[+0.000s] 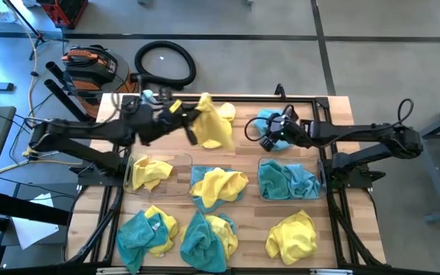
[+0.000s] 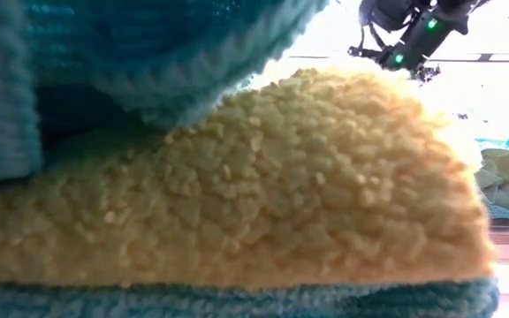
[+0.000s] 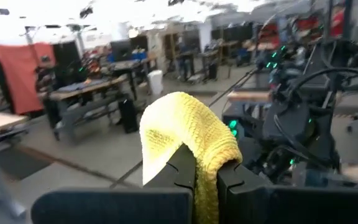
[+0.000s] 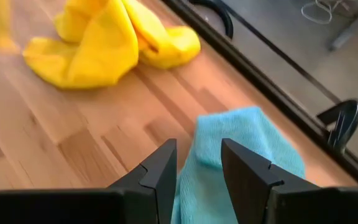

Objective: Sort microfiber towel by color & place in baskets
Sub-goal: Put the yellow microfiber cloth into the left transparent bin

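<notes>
Next, I let go of the yellow towel in my left gripper in the basket's bare half (image 1: 178, 177), next to the yellow towel lying there.
My left gripper (image 1: 193, 122) is up over the table's far middle, shut on a yellow towel (image 1: 214, 126) that hangs from it. A second yellow towel (image 4: 104, 50) lies on the wood near the far edge. My right gripper (image 1: 270, 137) is open, its fingers slanting down on either side of a teal towel (image 4: 241, 137) that lies flat at the far right. The left basket (image 1: 178, 172) holds a yellow towel (image 1: 150, 172). The right basket (image 1: 319, 164) holds teal towels (image 1: 287, 182). My left gripper pinches a fold of the yellow towel (image 3: 207, 177) between its two shut fingers, which point level toward the table's right. The cloth bunches up over the fingertips (image 3: 182, 165) and is lifted clear of the table. My right gripper: I cannot tell whether its fingers touch the teal towel.
Between the baskets lies a yellow towel on a teal one (image 1: 218, 187). Along the near edge lie two teal-and-yellow heaps (image 1: 147, 229) (image 1: 208, 238) and a yellow towel (image 1: 291, 235). Towels right at the lens (image 2: 281, 185) block most of the low view.
</notes>
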Robot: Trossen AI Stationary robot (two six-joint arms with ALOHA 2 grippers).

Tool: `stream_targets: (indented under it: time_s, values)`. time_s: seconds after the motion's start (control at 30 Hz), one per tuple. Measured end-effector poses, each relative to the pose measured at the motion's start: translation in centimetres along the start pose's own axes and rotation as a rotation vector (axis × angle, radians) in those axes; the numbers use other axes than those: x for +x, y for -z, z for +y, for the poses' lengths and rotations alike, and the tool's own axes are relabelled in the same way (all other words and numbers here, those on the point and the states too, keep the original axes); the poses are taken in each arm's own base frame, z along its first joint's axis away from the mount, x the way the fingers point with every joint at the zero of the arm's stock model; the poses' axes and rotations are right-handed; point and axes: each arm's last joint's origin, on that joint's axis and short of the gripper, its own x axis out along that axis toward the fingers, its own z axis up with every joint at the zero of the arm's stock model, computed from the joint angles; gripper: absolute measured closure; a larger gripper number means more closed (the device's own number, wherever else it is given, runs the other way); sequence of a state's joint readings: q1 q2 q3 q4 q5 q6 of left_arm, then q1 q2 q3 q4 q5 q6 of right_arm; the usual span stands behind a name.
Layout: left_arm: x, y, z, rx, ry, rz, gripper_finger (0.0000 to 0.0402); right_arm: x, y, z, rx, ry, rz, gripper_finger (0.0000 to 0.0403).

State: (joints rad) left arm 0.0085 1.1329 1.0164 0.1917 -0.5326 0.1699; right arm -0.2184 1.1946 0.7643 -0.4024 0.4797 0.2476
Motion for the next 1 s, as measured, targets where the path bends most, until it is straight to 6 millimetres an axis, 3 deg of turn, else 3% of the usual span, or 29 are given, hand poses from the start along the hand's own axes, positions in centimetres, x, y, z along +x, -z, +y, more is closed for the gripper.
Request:
stream_targets:
  time_s: [0.33,0.5,0.83,1.0]
  values:
    - [-9.0,-3.4,1.1,-0.071,0.029,-0.015,0.0401,1.1,2.7,-0.1,0.032,0.020,0.069,0.0281]
    - [-12.3,-3.6,1.5,-0.109,0.128,0.017,0.0401,1.2,2.9,-0.1,0.054,0.019,0.070,0.0281]
    - [-16.2,-3.9,1.4,-0.212,0.263,0.031,0.0401,1.2,2.9,0.0,0.050,0.016,0.071,0.0281]
    - [-17.1,-2.4,1.0,-0.184,0.239,0.117,0.0401,1.2,2.9,0.0,0.054,0.016,0.070,0.0281]
